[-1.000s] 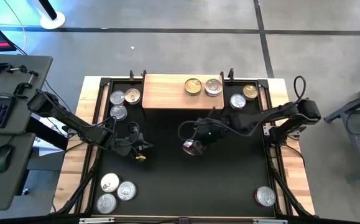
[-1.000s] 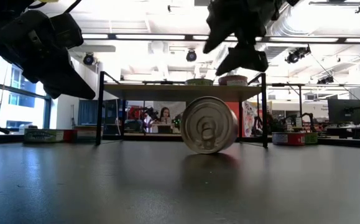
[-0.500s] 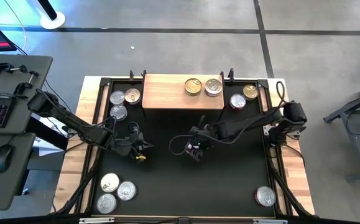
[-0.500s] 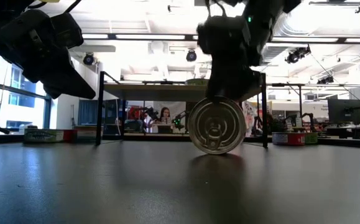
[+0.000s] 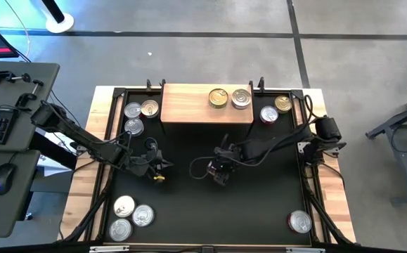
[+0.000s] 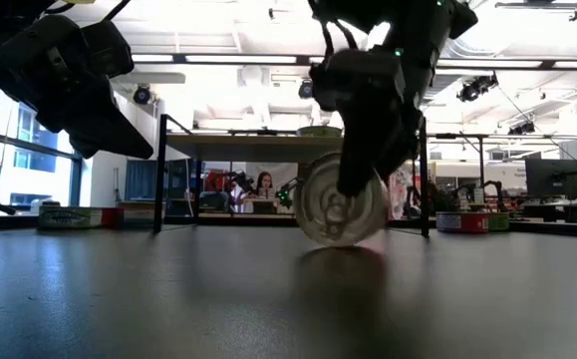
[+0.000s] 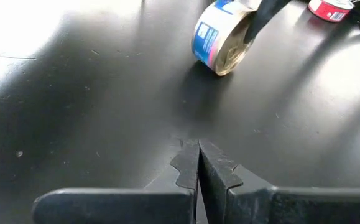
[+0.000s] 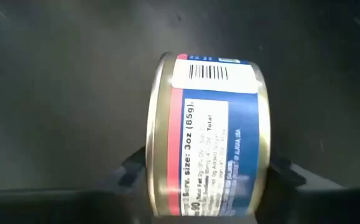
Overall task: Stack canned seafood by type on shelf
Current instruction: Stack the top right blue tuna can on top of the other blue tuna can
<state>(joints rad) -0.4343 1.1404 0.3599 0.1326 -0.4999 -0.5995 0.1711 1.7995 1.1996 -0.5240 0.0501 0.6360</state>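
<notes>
Next, my right gripper sets the can with the blue-and-red label down on top of the silver-lidded can on the wooden shelf (image 5: 240, 93).
A blue-and-red-labelled can (image 8: 207, 137) stands on its rim in the middle of the black mat (image 5: 189, 204), its pull-tab lid (image 6: 330, 211) facing the near edge. My right gripper (image 5: 219, 172) has come down over it and is shut on it. My left gripper (image 5: 157, 169) hovers shut over the mat, left of the can. The wooden shelf (image 5: 189, 111) stands at the far edge and carries a gold-lidded can (image 5: 218, 98) and a silver-lidded can (image 5: 241, 98). My right gripper pinches the can between its two fingers, one finger (image 8: 135, 167) on one flat end and the other (image 8: 282, 169) on the opposite end. The fingers come steeply from above, slanting from the right. The can's rim (image 6: 338, 242) rests on the mat, slightly tilted.
Three cans (image 5: 134, 116) lie on the mat left of the shelf and two (image 5: 275, 109) lie right of it. Three more (image 5: 129, 216) sit at the near left corner and one (image 5: 300, 222) at the near right. The black frame rails (image 5: 308, 176) edge the mat.
My right gripper has come down and a little toward the near-left onto the upright can, tipping more steeply downward and rolling. Its fingers, spread above the can a second ago, now stand against the can's two ends. The can stays on its rim and has wobbled slightly.
</notes>
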